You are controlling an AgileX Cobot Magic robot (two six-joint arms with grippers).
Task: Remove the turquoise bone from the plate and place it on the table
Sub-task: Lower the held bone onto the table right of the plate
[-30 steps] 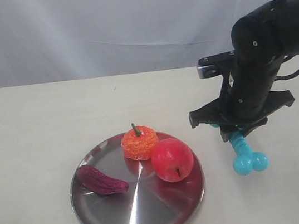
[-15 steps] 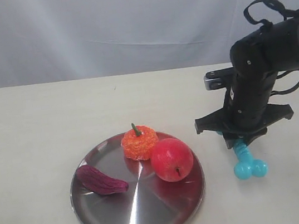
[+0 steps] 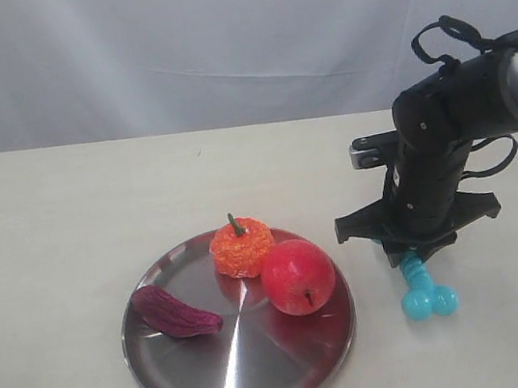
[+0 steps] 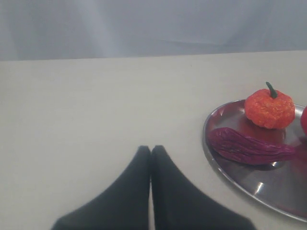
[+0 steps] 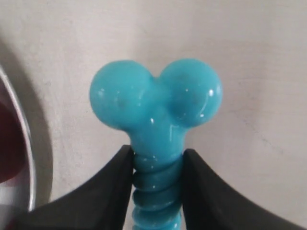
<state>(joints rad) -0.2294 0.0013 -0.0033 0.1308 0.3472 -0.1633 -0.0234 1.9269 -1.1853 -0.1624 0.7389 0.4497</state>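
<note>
I will use my right gripper to set the turquoise bone down on the bare table (image 3: pixel 415 295) (image 5: pixel 158 183) next to the silver plate, close to the red apple.
The turquoise bone (image 3: pixel 423 288) (image 5: pixel 156 110) hangs knobbed end down just right of the silver plate (image 3: pixel 218 376), at or just above the beige table (image 3: pixel 68 222); contact is not clear. My right gripper (image 3: pixel 406 252) (image 5: pixel 157 160) is shut on the bone's ribbed middle, both fingers pressed against it. The upper end of the bone is hidden by the arm. My left gripper (image 4: pixel 150 149) is shut and empty over bare table, left of the plate (image 4: pixel 225 170), and out of sight in the exterior view.
On the plate lie a red apple (image 3: pixel 298 277), an orange pumpkin toy (image 3: pixel 241 246) (image 4: pixel 269 108) and a purple eggplant-like piece (image 3: pixel 174 312) (image 4: pixel 249 146). A grey cloth backdrop (image 3: pixel 216 34) closes the far side of the table.
The right gripper has come lower and slightly left with the bone, bringing its knobbed end down close to the tabletop. The plate's items have not moved.
</note>
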